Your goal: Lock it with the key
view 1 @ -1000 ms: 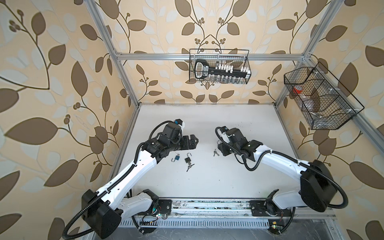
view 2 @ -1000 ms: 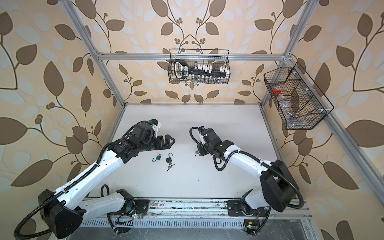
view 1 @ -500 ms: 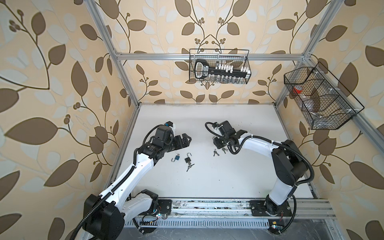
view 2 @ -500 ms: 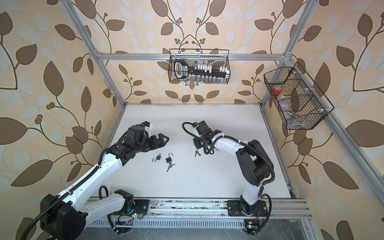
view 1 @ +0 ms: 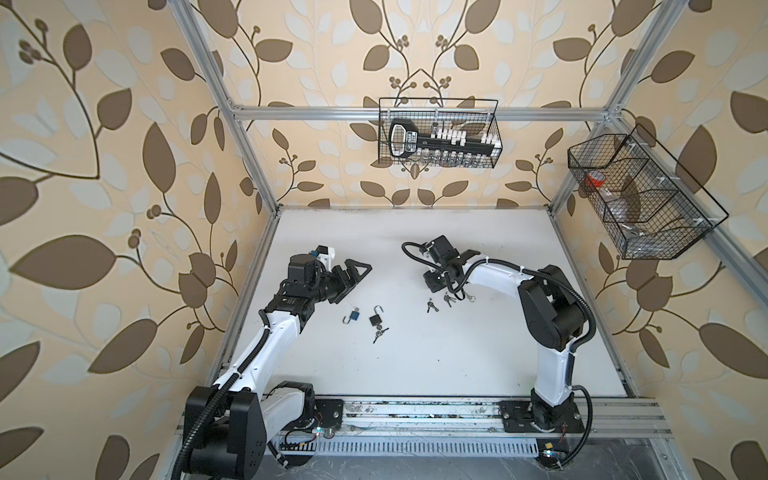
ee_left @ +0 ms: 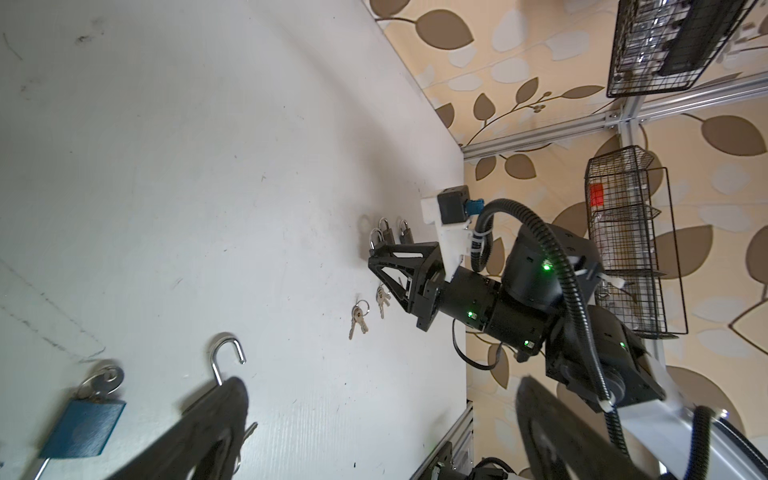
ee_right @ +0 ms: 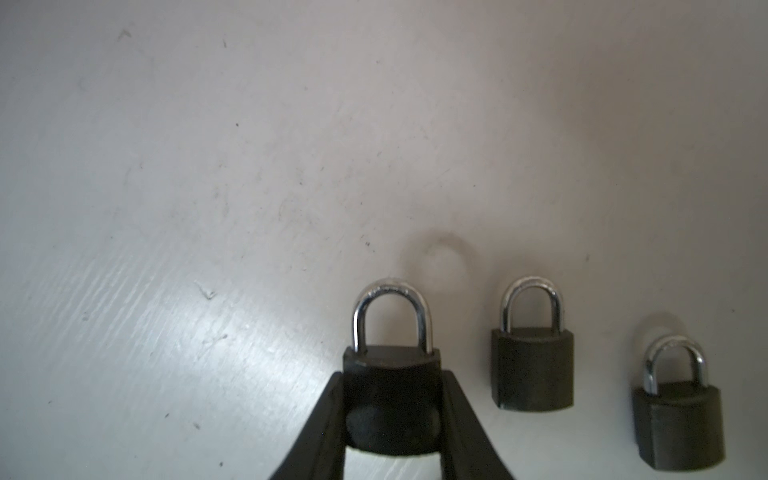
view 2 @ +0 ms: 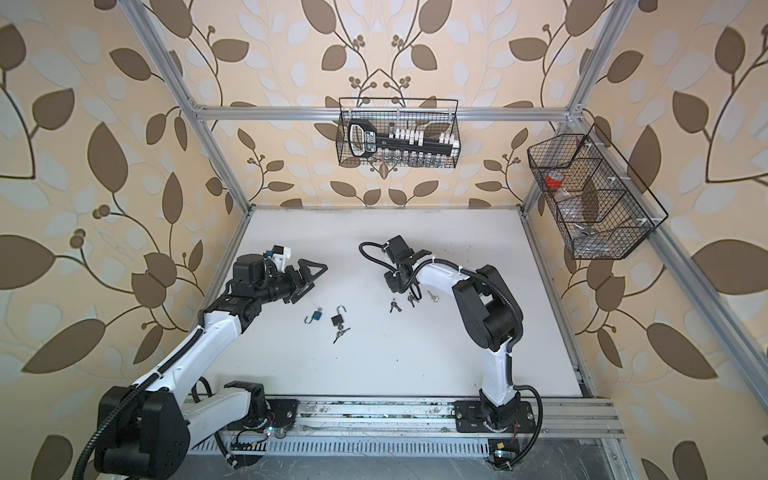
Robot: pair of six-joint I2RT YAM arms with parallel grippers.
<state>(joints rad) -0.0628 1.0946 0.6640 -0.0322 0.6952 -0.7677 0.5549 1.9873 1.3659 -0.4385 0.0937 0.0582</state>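
The robot's right gripper will put the black padlock down on the table (view 1: pixel 426 279) (ee_right: pixel 387 361) beside the two shut black padlocks.
In the right wrist view my right gripper (ee_right: pixel 391 380) is shut on the body of a black padlock (ee_right: pixel 390 399) with a closed silver shackle. In both top views this gripper (view 1: pixel 432 282) (view 2: pixel 392 282) points down at the table just behind the loose keys (view 1: pixel 432 306) (view 2: pixel 395 306). My left gripper (view 1: pixel 353 278) (view 2: pixel 309 276) (ee_left: pixel 382 415) is open and empty, above and behind a blue padlock (view 1: pixel 354 316) (ee_left: pixel 83 428). A black padlock (view 1: pixel 376 319) (view 2: pixel 337 320) with its shackle swung open lies beside the blue one, a key ring (view 1: pixel 379 331) at its base.
Two more shut black padlocks (ee_right: pixel 532 365) (ee_right: pixel 677 424) sit beside the held one. Further key sets (view 1: pixel 448 299) (view 1: pixel 468 296) lie near the right gripper. A wire basket (view 1: pixel 438 133) hangs on the back wall and another (view 1: pixel 640 199) on the right wall.
The right arm's elbow has folded up and back while its gripper stays by the loose keys, still shut. The left gripper has drawn back a little to the left, still open.
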